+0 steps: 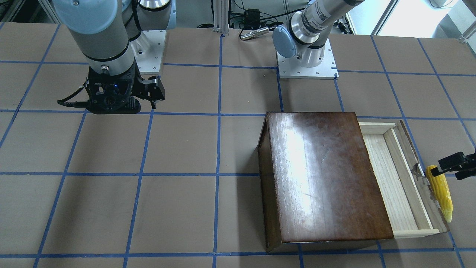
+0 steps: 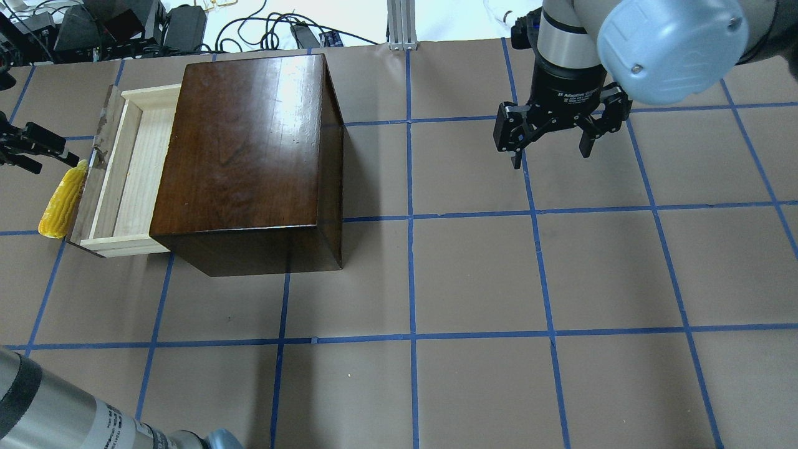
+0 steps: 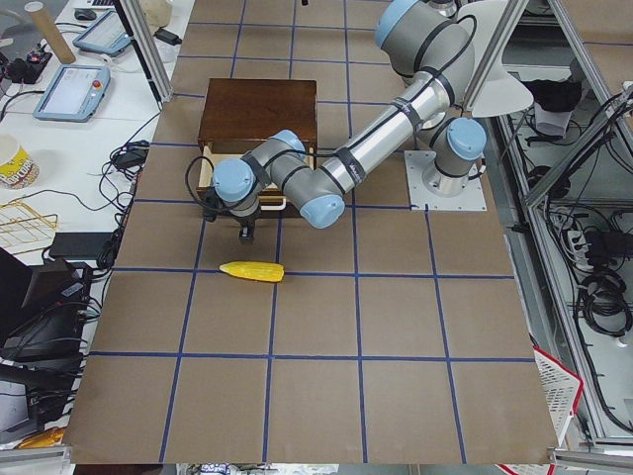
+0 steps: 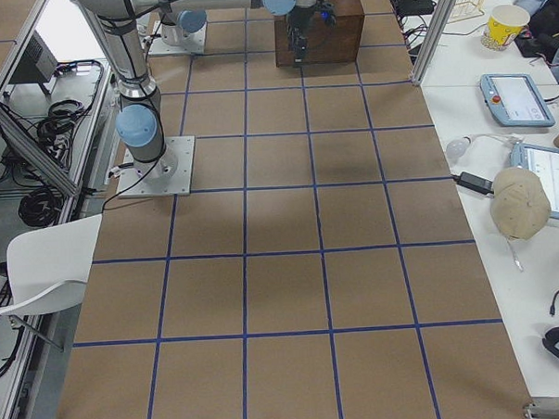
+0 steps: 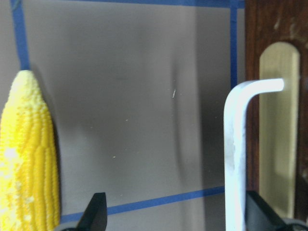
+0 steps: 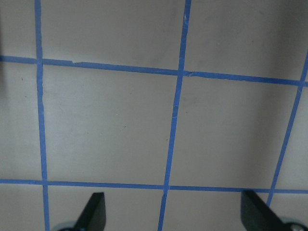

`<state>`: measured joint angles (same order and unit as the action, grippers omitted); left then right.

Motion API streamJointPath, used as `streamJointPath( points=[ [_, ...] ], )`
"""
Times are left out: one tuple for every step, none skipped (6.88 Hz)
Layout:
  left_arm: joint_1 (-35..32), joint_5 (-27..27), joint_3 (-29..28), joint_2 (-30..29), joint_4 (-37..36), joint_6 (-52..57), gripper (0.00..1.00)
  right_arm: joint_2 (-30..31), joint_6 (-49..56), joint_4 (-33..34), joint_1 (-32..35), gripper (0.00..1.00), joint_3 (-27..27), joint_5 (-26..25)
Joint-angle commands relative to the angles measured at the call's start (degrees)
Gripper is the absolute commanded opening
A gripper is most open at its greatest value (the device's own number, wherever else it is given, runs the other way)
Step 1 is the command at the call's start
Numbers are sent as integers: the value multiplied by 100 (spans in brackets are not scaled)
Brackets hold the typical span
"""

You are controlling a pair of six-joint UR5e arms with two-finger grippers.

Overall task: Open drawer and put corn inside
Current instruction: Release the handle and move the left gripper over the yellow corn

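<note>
Next, my left gripper goes to the corn's thick end (image 1: 438,181) (image 5: 31,207), opposite its narrow tip, and closes there, because the drawer is already open.
The drawer (image 1: 386,178) is pulled out of the dark brown cabinet (image 1: 323,175) and its pale tray is empty; it also shows in the overhead view (image 2: 124,174). The yellow corn (image 1: 440,191) lies on the table just outside the drawer's dark front panel (image 5: 274,96), parallel to it, as the overhead view (image 2: 62,199) shows. My left gripper (image 2: 25,146) is open and empty, close to the panel's white handle (image 5: 236,159) and the corn (image 5: 29,159). My right gripper (image 2: 548,146) is open and empty, far from the cabinet.
The table is brown paper with a blue tape grid (image 2: 411,218). The arm bases (image 1: 306,67) stand at the robot's edge. Cables and electronics (image 2: 124,25) lie beyond the table's far edge behind the cabinet.
</note>
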<state>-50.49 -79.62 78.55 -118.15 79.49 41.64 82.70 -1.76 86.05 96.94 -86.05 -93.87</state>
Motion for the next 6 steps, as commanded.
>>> streamJointPath(
  points=[
    [13, -577, -277, -14, 102, 10, 100, 0, -9, 0, 0, 100, 0, 0],
    [22, -677, -287, -128, -11, 37, 100, 0, 0, 0, 0, 100, 0, 0],
    [22, -773, -174, -199, -482, 80, 100, 0, 0, 0, 0, 100, 0, 0],
    [13, -1323, -173, -399, -896, 411, 100, 0, 0, 0, 0, 100, 0, 0],
    [22, -1345, -103, -558, -1117, 624, 100, 0, 0, 0, 0, 100, 0, 0],
    [22, -1337, -59, -699, -1180, 626, 100, 0, 0, 0, 0, 100, 0, 0]
  ],
)
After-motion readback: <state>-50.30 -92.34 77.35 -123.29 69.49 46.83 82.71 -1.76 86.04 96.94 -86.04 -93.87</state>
